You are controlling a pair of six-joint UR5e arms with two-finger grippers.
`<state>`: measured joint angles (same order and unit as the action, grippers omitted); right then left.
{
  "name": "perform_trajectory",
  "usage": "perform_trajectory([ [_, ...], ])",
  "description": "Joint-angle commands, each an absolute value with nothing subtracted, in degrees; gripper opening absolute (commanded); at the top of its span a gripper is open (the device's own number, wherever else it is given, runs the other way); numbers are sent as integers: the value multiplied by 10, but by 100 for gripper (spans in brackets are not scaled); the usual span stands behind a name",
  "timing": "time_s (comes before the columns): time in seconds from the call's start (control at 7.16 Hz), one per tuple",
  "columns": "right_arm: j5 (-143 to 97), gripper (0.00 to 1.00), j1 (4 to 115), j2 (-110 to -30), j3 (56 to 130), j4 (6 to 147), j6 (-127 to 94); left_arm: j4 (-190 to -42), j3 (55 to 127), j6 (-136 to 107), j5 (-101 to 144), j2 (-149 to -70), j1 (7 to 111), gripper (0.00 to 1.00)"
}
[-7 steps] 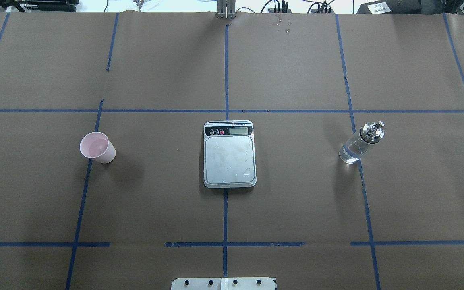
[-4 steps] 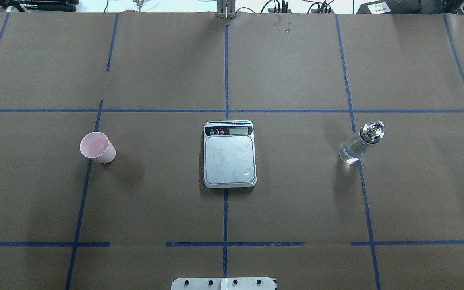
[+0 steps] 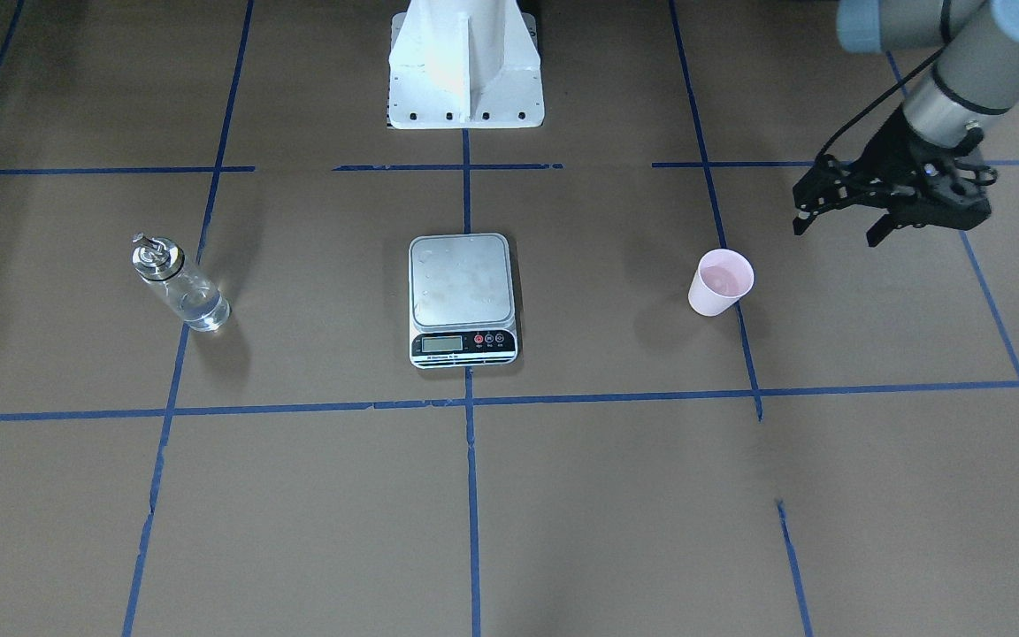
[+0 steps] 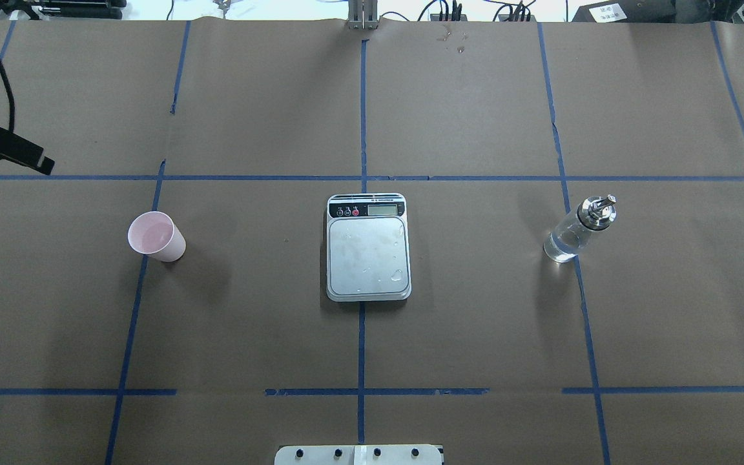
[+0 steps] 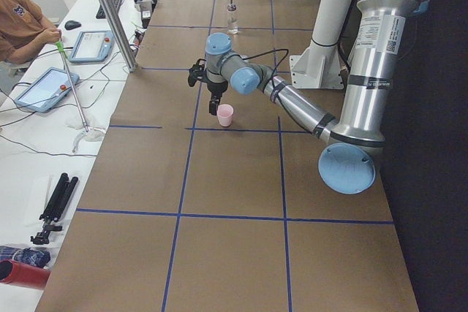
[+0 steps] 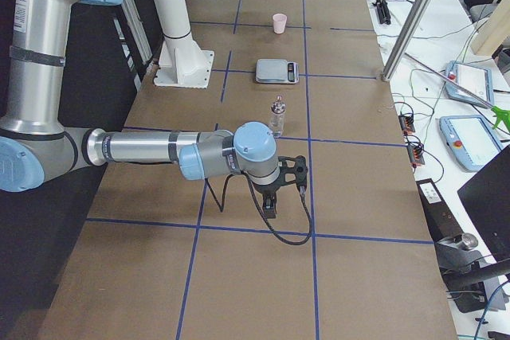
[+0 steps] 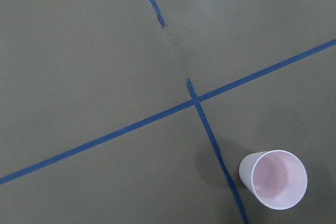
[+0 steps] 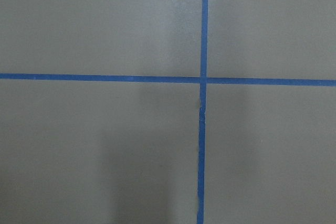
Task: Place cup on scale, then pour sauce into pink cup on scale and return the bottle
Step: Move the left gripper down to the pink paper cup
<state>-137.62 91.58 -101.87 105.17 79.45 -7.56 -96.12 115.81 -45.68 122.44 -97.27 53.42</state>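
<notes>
The pale pink cup is next for my left gripper, which should go to it and close on the cup's rim point(image 3: 751, 281) point(image 7: 252, 183), on the side farthest from the scale.
The pale pink cup point(image 3: 722, 281) stands upright on the table's left half, also in the overhead view point(image 4: 155, 236) and the left wrist view point(image 7: 274, 179). The scale point(image 4: 367, 248) lies at the centre with a bare steel platform. The clear glass bottle point(image 4: 577, 231) with its silver spout stands on the right half, with clear sauce low inside. My left gripper point(image 3: 835, 232) is open and empty, above the table, apart from the cup on its inner right side. My right gripper point(image 6: 279, 189) shows only in the exterior right view, in front of the bottle; I cannot tell whether it is open.
The white robot base point(image 3: 465, 62) stands at the table's near middle edge. Blue tape lines point(image 4: 362, 177) grid the brown table cover. Small drops lie on the scale platform. An operator point(image 5: 22, 20) with tablets sits beyond the far edge.
My left gripper has come in from the overhead view's left edge and moved further over the table toward the cup. Cup, scale and bottle have not moved.
</notes>
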Motion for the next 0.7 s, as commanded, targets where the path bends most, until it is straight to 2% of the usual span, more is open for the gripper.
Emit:
perform_trajectory([
  [0.0,-1376,100,916,-1020,1054,795,-76,-971,1148,-547,1170,-971,477,100],
  [0.42,-1376,100,916,-1020,1055,794,-76,-1062,1071,-547,1170,-973,471,100],
  [0.56,-1376,100,916,-1020,1056,794,-76,-1064,1068,-546,1172,-974,469,100],
])
